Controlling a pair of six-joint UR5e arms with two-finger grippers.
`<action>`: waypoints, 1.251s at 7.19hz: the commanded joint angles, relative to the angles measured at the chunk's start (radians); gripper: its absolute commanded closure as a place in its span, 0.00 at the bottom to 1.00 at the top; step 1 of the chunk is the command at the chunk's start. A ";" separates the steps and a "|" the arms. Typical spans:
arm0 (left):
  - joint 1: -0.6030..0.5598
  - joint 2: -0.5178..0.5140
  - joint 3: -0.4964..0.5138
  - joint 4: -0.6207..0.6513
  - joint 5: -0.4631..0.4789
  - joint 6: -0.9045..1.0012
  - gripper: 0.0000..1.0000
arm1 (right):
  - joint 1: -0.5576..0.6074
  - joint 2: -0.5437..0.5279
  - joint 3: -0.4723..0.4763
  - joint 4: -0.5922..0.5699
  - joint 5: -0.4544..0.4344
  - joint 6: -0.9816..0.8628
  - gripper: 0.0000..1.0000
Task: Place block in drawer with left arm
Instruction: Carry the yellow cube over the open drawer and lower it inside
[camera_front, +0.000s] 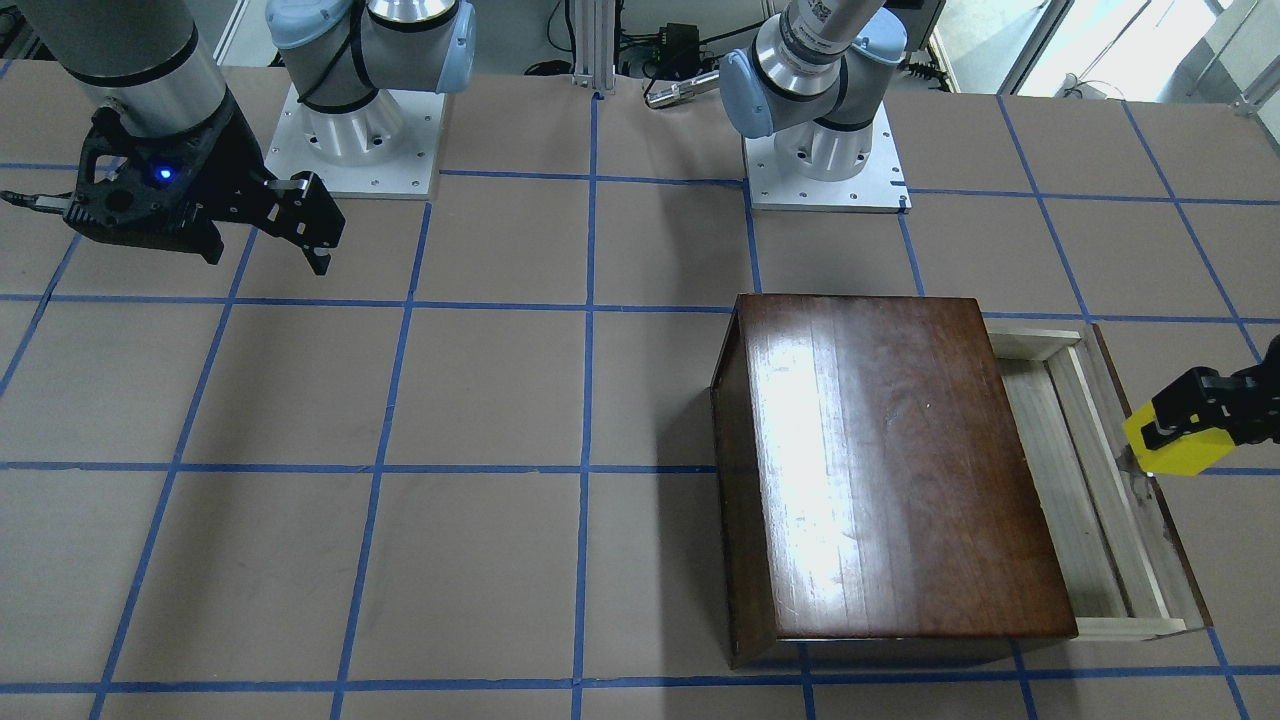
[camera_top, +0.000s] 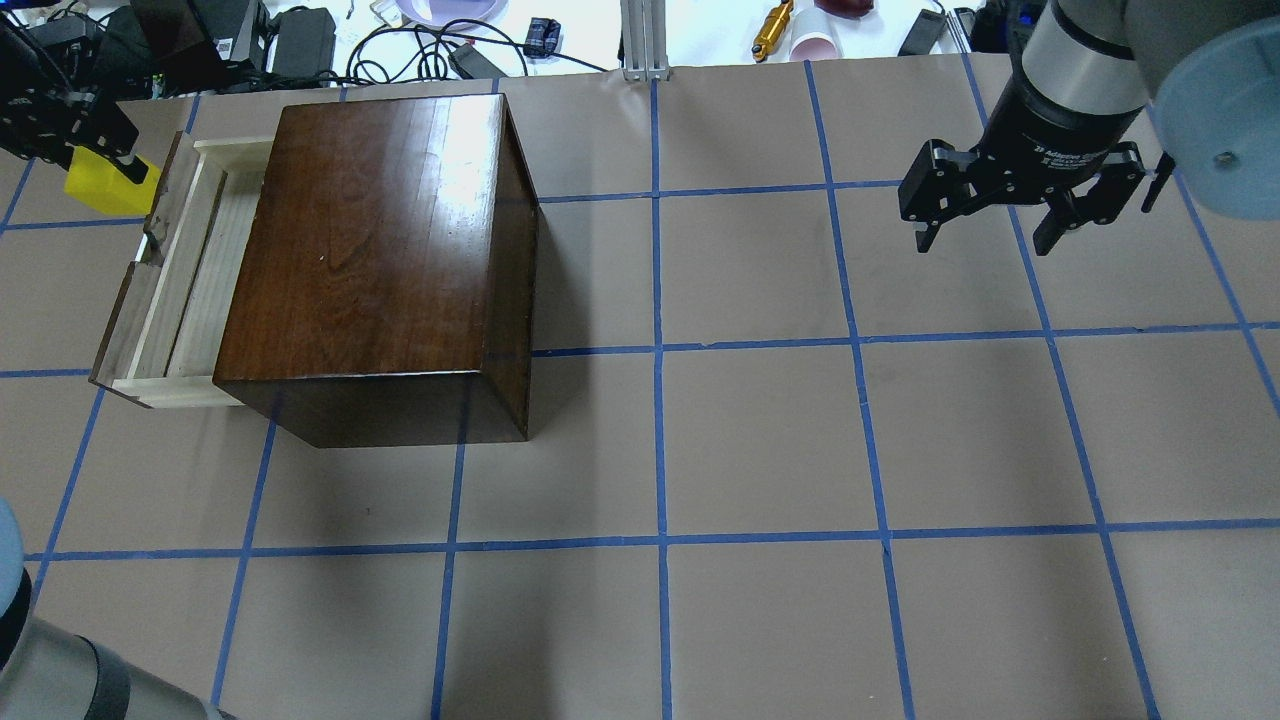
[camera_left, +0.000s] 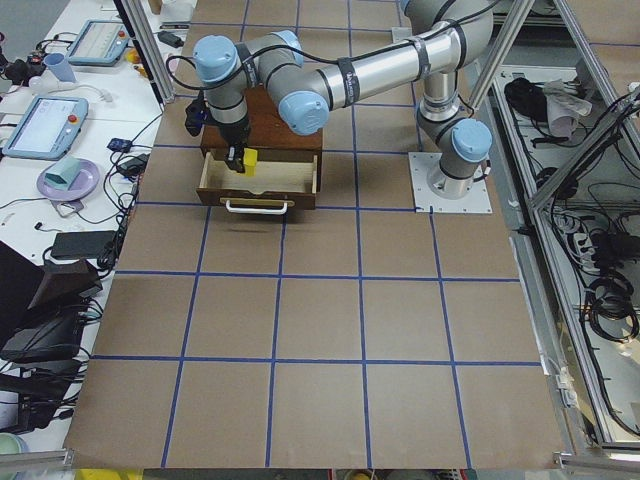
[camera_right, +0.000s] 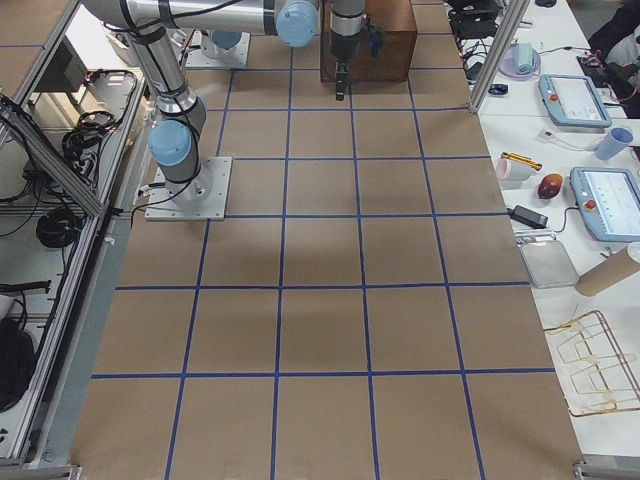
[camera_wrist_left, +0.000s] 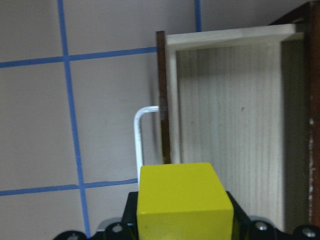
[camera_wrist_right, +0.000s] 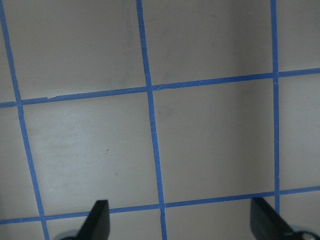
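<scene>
My left gripper is to let go of the yellow block, now held over the drawer's front panel, on the pale drawer's bottom (camera_front: 1063, 478) (camera_wrist_left: 233, 172), halfway along, near the dark-brown wooden box.
My left gripper (camera_front: 1178, 432) is shut on the small yellow block (camera_front: 1185, 455) and holds it in the air over the front panel of the open drawer (camera_front: 1075, 490). The drawer is pulled out of the dark-brown wooden box (camera_front: 880, 460), and the part of its pale-wood inside that shows holds nothing. In the left wrist view the block (camera_wrist_left: 184, 200) sits over the dark front panel and the metal pull (camera_wrist_left: 138, 142), with the drawer floor (camera_wrist_left: 230, 130) to its right. In the overhead view the block (camera_top: 103, 186) is just left of the drawer (camera_top: 185, 270). My right gripper (camera_top: 985, 238) is open and empty, far from the box.
The table is brown paper with a blue tape grid. Both arm bases (camera_front: 825, 165) stand at the robot's edge. Cables, cups and tablets lie on the white bench (camera_top: 480, 30) beyond the table's far edge. The left arm's links (camera_left: 340, 80) reach over the box.
</scene>
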 joint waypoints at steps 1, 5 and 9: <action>-0.003 -0.017 -0.082 0.053 -0.020 -0.041 1.00 | 0.000 0.000 0.000 0.000 -0.001 0.000 0.00; -0.003 -0.041 -0.131 0.066 -0.022 -0.039 1.00 | 0.000 0.000 0.000 0.000 -0.001 0.000 0.00; -0.003 -0.071 -0.142 0.089 -0.074 -0.045 1.00 | 0.000 0.000 0.000 0.000 -0.001 0.000 0.00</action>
